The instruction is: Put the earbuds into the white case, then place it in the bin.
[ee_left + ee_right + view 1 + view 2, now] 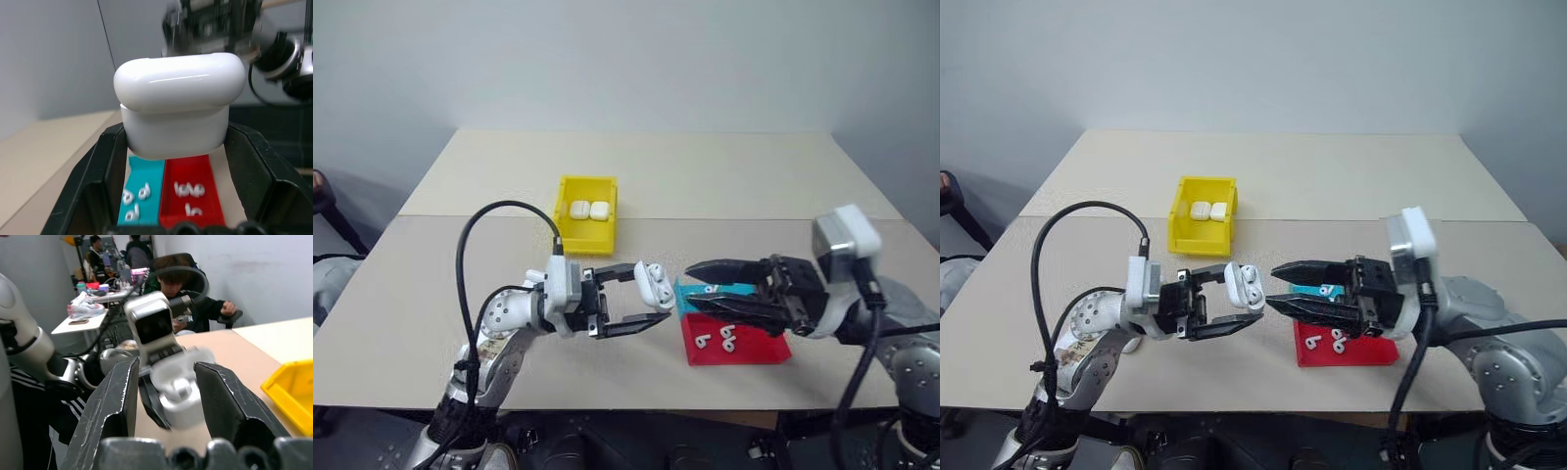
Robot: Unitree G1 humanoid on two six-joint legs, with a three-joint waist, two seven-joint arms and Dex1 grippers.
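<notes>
The white case, held above the table's near part, will be released inside the yellow bin (pixel 586 228) by my left gripper, just in front of the pair of cases.
My left gripper (pixel 658 292) is shut on a white case (pixel 651 281), held above the table's near part with its rounded lid (pixel 180 81) standing open. My right gripper (pixel 690 286) faces it from the right, a short gap away, open with nothing between its fingers; past those fingers (pixel 117 396) the case (pixel 178 396) shows blurred. Several tiny white earbuds (pixel 727 339) lie in the red half of a tray below my right gripper, and more earbuds (pixel 134 199) lie in the teal half. The yellow bin (pixel 588 239) stands farther back on the table.
Two white cases (pixel 588 210) lie side by side inside the bin. The teal-and-red tray (pixel 759 351) sits near the table's front edge on the right. A seam crosses the tabletop (pixel 724 176) under the bin. Beyond my left arm a person (pixel 195 293) sits in a chair.
</notes>
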